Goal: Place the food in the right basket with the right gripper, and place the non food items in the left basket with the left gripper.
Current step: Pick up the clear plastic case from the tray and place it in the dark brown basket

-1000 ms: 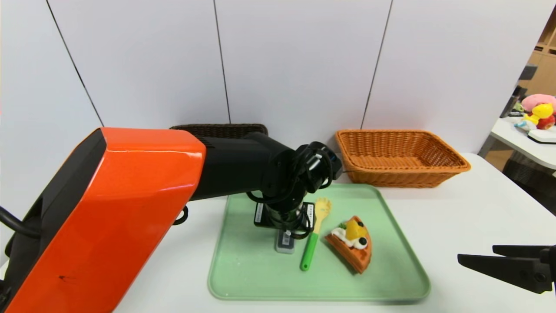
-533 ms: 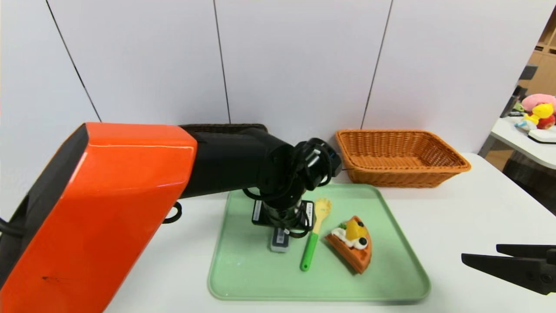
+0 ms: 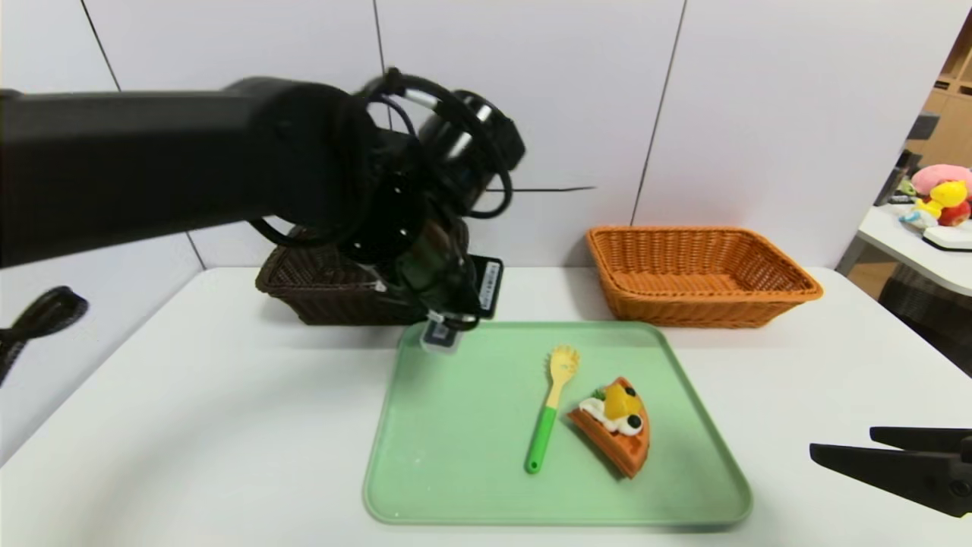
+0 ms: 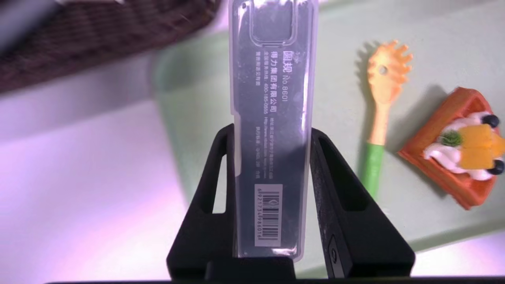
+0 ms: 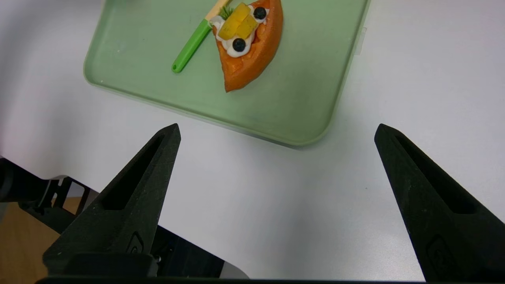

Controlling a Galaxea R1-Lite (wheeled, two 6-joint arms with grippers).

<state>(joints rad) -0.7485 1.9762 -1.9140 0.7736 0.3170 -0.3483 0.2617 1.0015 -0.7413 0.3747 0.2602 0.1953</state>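
Note:
Next, my left gripper releases the clear plastic case inside the dark brown basket [image 3: 371, 282], setting it free close along the front side of the basket. The case is now above the tray's corner.
My left gripper [image 3: 440, 325] hangs above the back left corner of the green tray [image 3: 471, 486], just in front of the dark brown left basket [image 3: 319, 292]. It is shut on a clear plastic case [image 4: 272, 118] with a barcode label, whose lower end [image 3: 442, 338] sticks out below the fingers. A green-handled pasta spoon [image 3: 550, 410] and an orange waffle slice [image 3: 616, 425] with cream and fruit lie on the tray. The orange right basket [image 3: 699, 277] stands behind the tray with nothing showing inside. My right gripper [image 3: 839, 443] is parked open and empty at the table's front right, near the tray's corner [image 5: 296, 102].
The white table [image 3: 190, 425] carries both baskets against the back wall. A side table with plush toys [image 3: 938, 197] stands at the far right. A black cable loop [image 3: 38, 319] hangs at the left edge.
My left arm has lifted the plastic case off the tray and carried it back and left toward the dark basket. The spoon, the waffle and the right gripper have not moved.

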